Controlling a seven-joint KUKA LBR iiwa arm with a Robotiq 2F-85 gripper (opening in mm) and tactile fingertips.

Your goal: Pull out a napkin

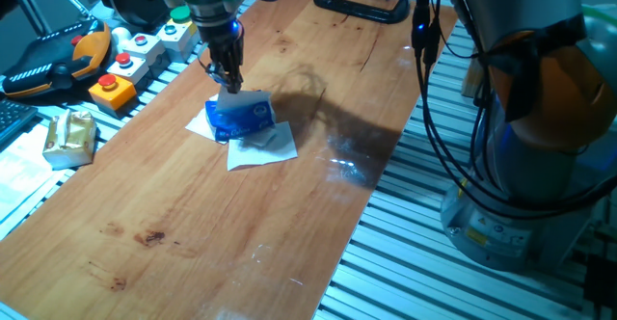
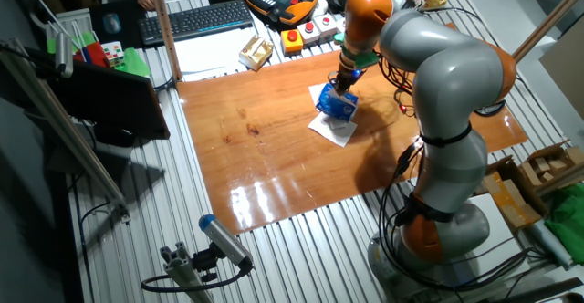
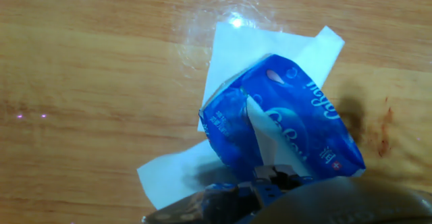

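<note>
Next, my gripper releases the napkin, draped over the blue packet's edge (image 1: 275, 115) facing the hanging cables.
A small blue plastic packet (image 1: 243, 118) with a white label lies on larger white paper sheets (image 1: 265, 148) on the wooden table. It also shows in the other fixed view (image 2: 339, 106) and in the hand view (image 3: 297, 126). My gripper (image 1: 229, 81) stands straight above the packet, with its fingers closed at the packet's top. A thin pale napkin (image 3: 264, 133) rises as a strip from the packet's slit up to my fingertips (image 3: 266, 183); a small white piece of it (image 1: 231, 97) shows under the fingers. The packet is tilted and partly lifted.
White sheets (image 3: 229, 55) spread out under the packet. Button boxes (image 1: 116, 84), a teach pendant (image 1: 48, 62) and a yellowish pack (image 1: 69, 137) sit off the table's left edge. A black clamp (image 1: 362, 7) is at the far end. Cables (image 1: 434, 118) hang at the right.
</note>
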